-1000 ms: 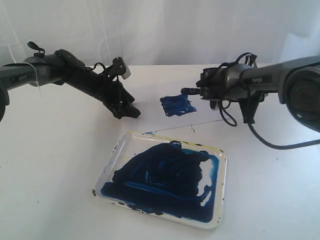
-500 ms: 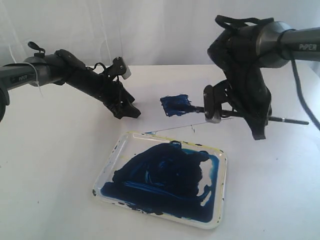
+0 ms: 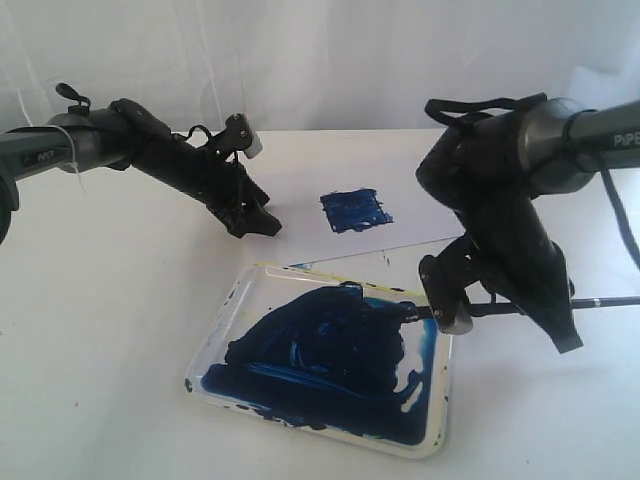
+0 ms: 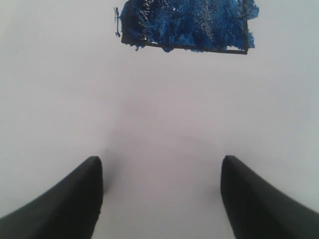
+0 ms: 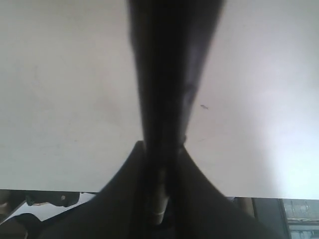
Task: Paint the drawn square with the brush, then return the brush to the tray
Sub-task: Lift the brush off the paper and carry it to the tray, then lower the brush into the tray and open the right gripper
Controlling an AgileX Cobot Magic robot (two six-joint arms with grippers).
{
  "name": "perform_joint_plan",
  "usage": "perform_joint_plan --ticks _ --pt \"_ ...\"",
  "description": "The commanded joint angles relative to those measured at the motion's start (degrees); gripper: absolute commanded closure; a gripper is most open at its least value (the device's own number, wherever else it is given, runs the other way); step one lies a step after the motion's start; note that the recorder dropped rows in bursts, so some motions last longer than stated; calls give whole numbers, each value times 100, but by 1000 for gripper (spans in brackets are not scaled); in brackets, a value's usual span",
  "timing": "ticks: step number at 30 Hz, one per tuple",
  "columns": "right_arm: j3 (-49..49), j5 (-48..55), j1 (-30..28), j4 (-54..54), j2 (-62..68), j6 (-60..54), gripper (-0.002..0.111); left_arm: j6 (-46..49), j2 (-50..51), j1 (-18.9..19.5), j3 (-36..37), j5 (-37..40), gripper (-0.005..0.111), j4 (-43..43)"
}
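Observation:
Next, I let go of the brush with my right gripper across the tray's side rim (image 3: 454, 318), with the brush's tip over the dark blue paint.
The drawn square (image 3: 355, 210) is filled with dark blue paint on the white paper; in the left wrist view the drawn square (image 4: 184, 25) lies ahead of the fingers. My left gripper (image 3: 255, 222) (image 4: 162, 169) hovers open just above the paper to the square's left, holding nothing. My right gripper (image 3: 550, 305) (image 5: 162, 147) is shut on the brush (image 3: 600, 300) (image 5: 172, 74). The brush lies level, its handle pointing right and its tip reaching over the right rim of the tray (image 3: 225, 320). Dark blue paint smears most of the tray.
The paper sheet (image 3: 420, 225) lies behind the tray, its front edge close to the tray's far rim. Bare white table (image 3: 100, 330) spreads to the left of the tray and in front of the right arm.
My right arm has carried the brush away from the square, down and forward to the tray's right rim. The left arm has stayed still.

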Motion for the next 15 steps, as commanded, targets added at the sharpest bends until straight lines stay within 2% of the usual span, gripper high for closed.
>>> perform_joint_plan --ticks 1,7,15 --pt "33 16 156 -195 132 318 108 3 15 -19 26 54 37 130" --pt "33 -69 290 -672 527 1165 108 3 15 -19 26 54 37 130" --pt "20 -495 411 -683 626 1930 108 3 15 -19 26 43 37 130"
